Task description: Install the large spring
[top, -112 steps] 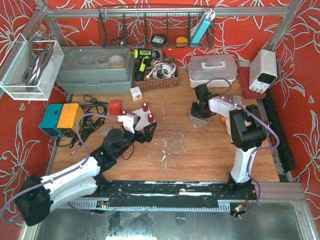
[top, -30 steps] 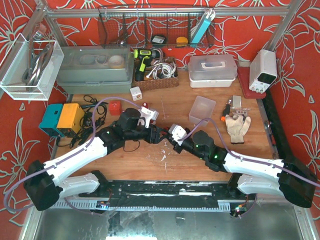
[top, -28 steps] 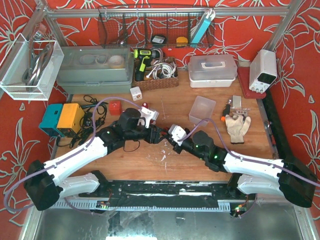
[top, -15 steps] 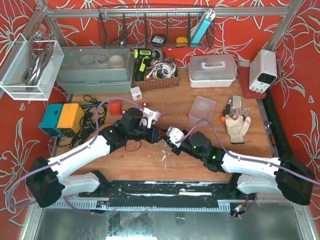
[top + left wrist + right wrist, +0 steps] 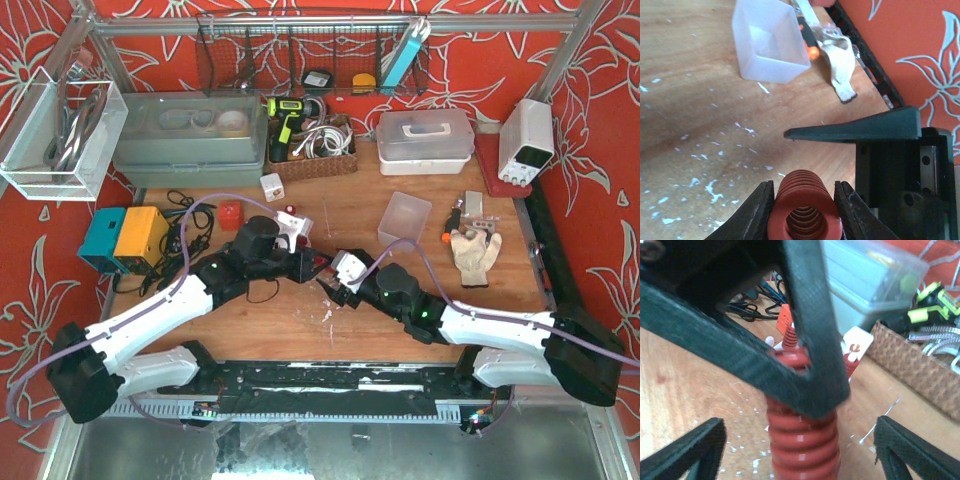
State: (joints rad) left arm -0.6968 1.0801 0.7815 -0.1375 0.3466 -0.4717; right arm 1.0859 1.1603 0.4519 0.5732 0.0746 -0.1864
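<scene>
I should use my left gripper to set the large spring free on the white base's near corner (image 5: 260, 254), toward the side with the black cables.
The large spring (image 5: 805, 200) is a thick red coil, seen end-on in the left wrist view. My left gripper (image 5: 805, 194) is shut on it, one black finger pressing each side. In the right wrist view the same large spring (image 5: 802, 440) points away from the camera, with a left finger (image 5: 805, 330) crossing it. My right gripper (image 5: 800, 440) is open, its fingers wide on either side of the coil and not touching it. From above, the left gripper (image 5: 308, 264) and right gripper (image 5: 332, 277) meet mid-table around the large spring (image 5: 319, 265).
A white base (image 5: 856, 342) with red springs just as large stands behind the coil. A clear plastic box (image 5: 404, 220), an orange-handled tool (image 5: 449, 222) and a glove (image 5: 474, 252) lie to the right. A wicker basket (image 5: 312, 150), black cables (image 5: 185, 235) and a blue-yellow box (image 5: 125, 238) sit left and behind.
My left gripper has closed on the spring. My right gripper, shut on it before, has opened wide and let go. Both arms have come together at mid-table.
</scene>
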